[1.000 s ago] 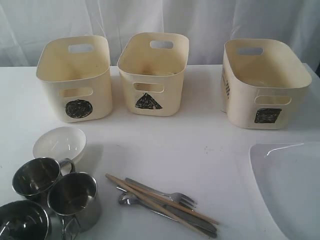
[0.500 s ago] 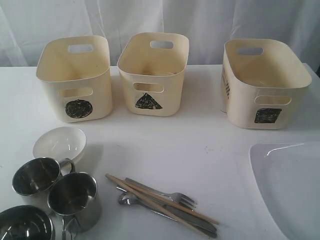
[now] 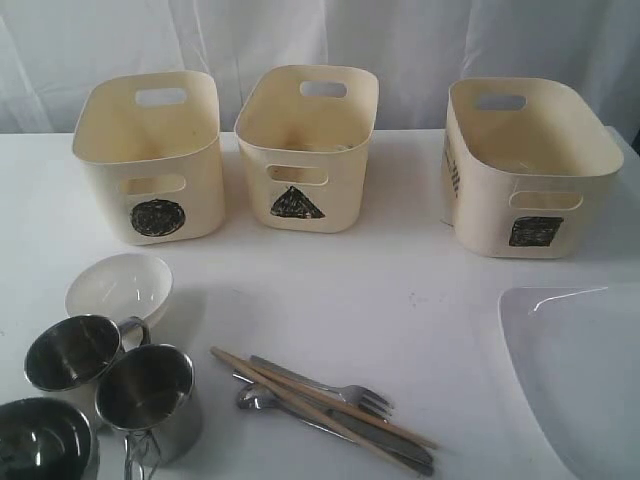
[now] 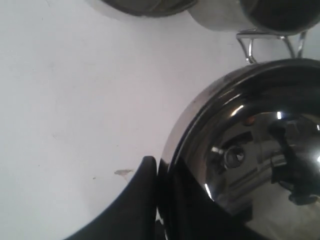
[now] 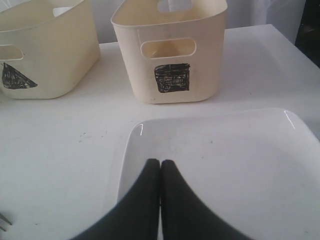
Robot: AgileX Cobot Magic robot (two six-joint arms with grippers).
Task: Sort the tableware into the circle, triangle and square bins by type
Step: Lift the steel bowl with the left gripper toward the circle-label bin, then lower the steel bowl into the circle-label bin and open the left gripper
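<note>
The robot's left gripper will release the steel bowl inside the circle bin [image 3: 160,148], toward the back side of the bin.
Three cream bins stand at the back: circle bin [image 3: 150,160], triangle bin [image 3: 305,150], square bin [image 3: 530,170]. Near the front left are a white bowl [image 3: 118,285] and two upright steel mugs [image 3: 72,355] [image 3: 150,400]. A steel bowl [image 3: 45,440] [image 4: 250,150] sits at the bottom left corner; my left gripper [image 4: 162,175] is shut on its rim, one finger [image 4: 142,195] outside, the other inside. Fork [image 3: 330,385], spoon [image 3: 258,400], knife [image 3: 390,445] and chopsticks [image 3: 300,395] lie together. My right gripper [image 5: 160,165] hangs shut over the white plate [image 5: 225,160] [image 3: 580,370].
The white table [image 3: 400,270] is backed by a white curtain. In the right wrist view the square bin [image 5: 172,55] stands just beyond the plate, with the triangle bin [image 5: 45,55] beside it. Neither arm shows in the exterior view.
The steel bowl at the bottom left corner has shifted slightly in the exterior view. Everything else lies as before.
</note>
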